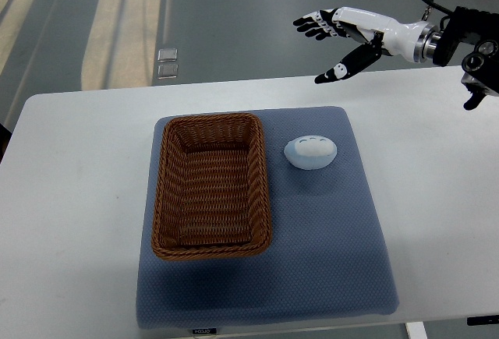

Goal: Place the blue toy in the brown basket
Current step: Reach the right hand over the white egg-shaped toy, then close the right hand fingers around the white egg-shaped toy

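Observation:
Next, I will reach my right gripper down to the middle [312,151] of the blue toy beside the brown basket and close it there.
A pale blue, rounded toy [310,152] with small white dots lies on the blue mat [327,245], just right of the brown wicker basket [168,191]. The basket is rectangular and holds nothing. My right hand [330,43] hovers high over the table's far edge, up and to the right of the toy, well apart from it. Its white and black fingers [312,26] are spread, and it holds nothing. The left arm does not show.
The white table [70,199] carries the mat, its far edge running just below my right hand. Beyond it lies grey floor with pale stripes and a small metal floor plate [167,62].

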Controlling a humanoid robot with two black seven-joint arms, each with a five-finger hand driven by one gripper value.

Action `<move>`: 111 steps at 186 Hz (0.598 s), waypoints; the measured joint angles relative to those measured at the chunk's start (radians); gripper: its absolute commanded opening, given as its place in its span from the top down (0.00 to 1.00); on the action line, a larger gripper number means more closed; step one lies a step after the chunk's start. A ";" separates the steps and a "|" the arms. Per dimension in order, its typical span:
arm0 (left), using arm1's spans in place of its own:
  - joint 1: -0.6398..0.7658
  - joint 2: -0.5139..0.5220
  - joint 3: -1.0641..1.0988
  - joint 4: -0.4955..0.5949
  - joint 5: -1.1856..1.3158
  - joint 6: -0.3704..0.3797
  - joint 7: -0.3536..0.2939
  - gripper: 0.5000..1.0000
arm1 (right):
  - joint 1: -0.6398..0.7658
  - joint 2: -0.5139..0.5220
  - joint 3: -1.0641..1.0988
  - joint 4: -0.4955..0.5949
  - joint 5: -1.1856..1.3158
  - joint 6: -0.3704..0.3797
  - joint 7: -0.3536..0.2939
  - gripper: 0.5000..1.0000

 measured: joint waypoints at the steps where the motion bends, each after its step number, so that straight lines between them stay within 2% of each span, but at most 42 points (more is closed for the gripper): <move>1: 0.000 0.000 0.000 0.000 0.000 0.000 0.000 0.00 | 0.002 0.000 -0.001 0.003 -0.005 0.002 -0.001 0.18; 24: 0.000 0.000 0.000 0.000 0.000 0.000 0.000 0.00 | 0.030 0.004 -0.043 0.056 -0.100 0.053 -0.061 0.19; 47: 0.000 0.000 0.000 0.000 0.000 0.000 0.000 0.00 | 0.037 0.027 -0.085 0.080 -0.131 0.081 -0.210 0.19; 59: 0.000 0.000 0.000 0.000 0.000 0.000 0.000 0.00 | 0.037 0.036 -0.096 0.083 -0.134 0.085 -0.265 0.20; 111: 0.000 0.000 -0.001 0.000 0.000 0.000 0.000 0.00 | 0.001 0.052 -0.135 0.117 -0.133 0.095 -0.387 0.23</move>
